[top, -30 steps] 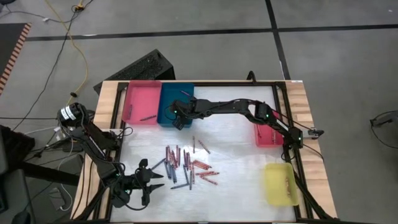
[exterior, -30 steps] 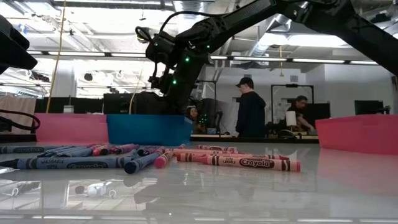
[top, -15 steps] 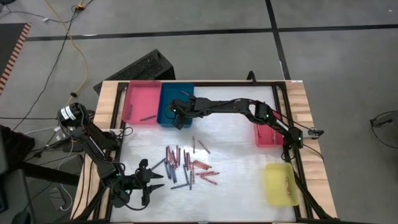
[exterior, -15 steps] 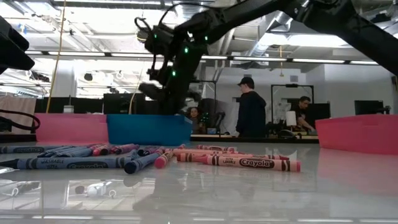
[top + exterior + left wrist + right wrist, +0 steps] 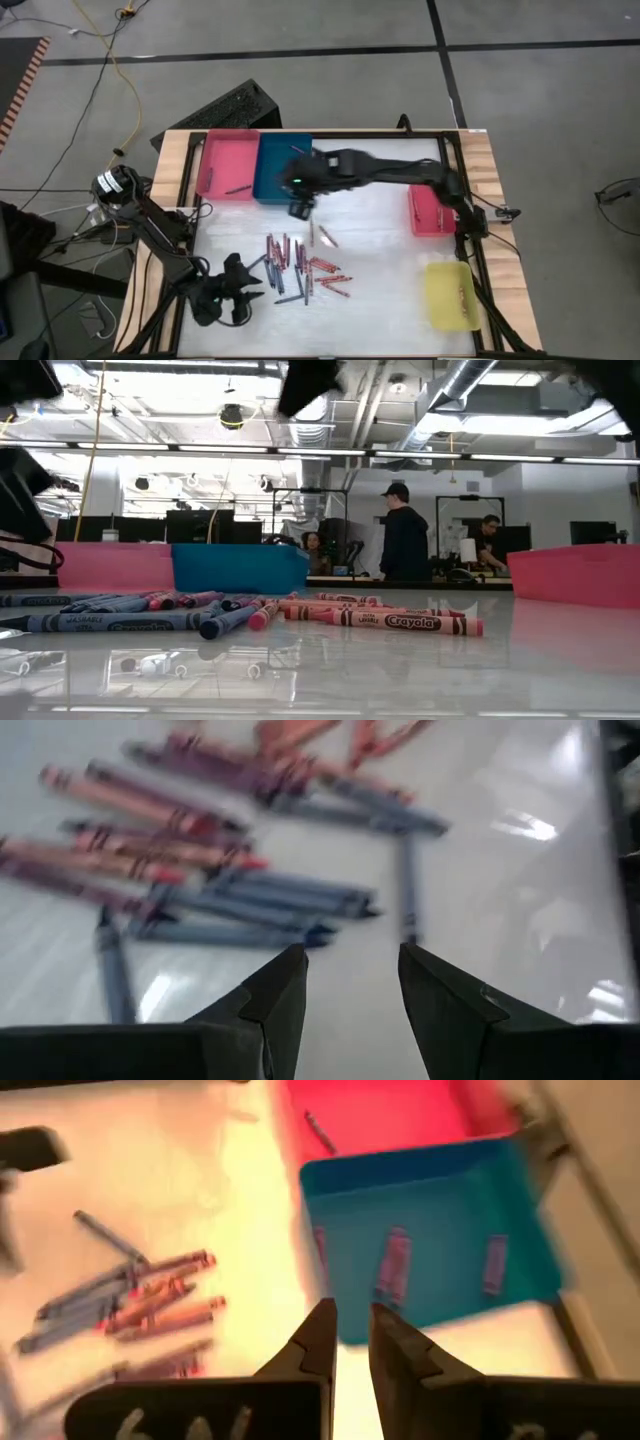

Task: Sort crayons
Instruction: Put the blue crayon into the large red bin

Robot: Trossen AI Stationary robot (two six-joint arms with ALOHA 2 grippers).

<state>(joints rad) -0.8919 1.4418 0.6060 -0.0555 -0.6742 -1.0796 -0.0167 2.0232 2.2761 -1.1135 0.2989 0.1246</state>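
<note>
My left gripper is going to close near the blunt end [image 5: 252,265] [image 5: 121,1010] of the lone grey-blue crayon, which lies beside the pile with its tip pointing at the other crayons.
Several crayons [image 5: 300,268], red, pink, grey-blue and dark, lie flat in a loose pile on the white table. They also show in the low view [image 5: 330,618] and the left wrist view [image 5: 230,900]. A few crayons [image 5: 392,1270] lie in the blue tray [image 5: 272,170], and two lie in the large red tray [image 5: 228,165]. My right gripper [image 5: 298,208] hangs above the table just near of the blue tray, with a narrow gap between its fingers [image 5: 350,1315] and nothing in it. My left gripper [image 5: 240,285] is open and empty [image 5: 352,982] left of the pile.
A small red tray [image 5: 432,212] stands at the table's right edge and a yellow tray [image 5: 452,295] near the front right. The table has wooden rails [image 5: 175,170] at its sides. People stand in the room beyond the table [image 5: 405,540].
My right gripper has moved from over the blue tray toward the table's near edge, past the tray's near wall, and has risen out of the low view's middle. My left gripper has shifted a little toward the crayon pile.
</note>
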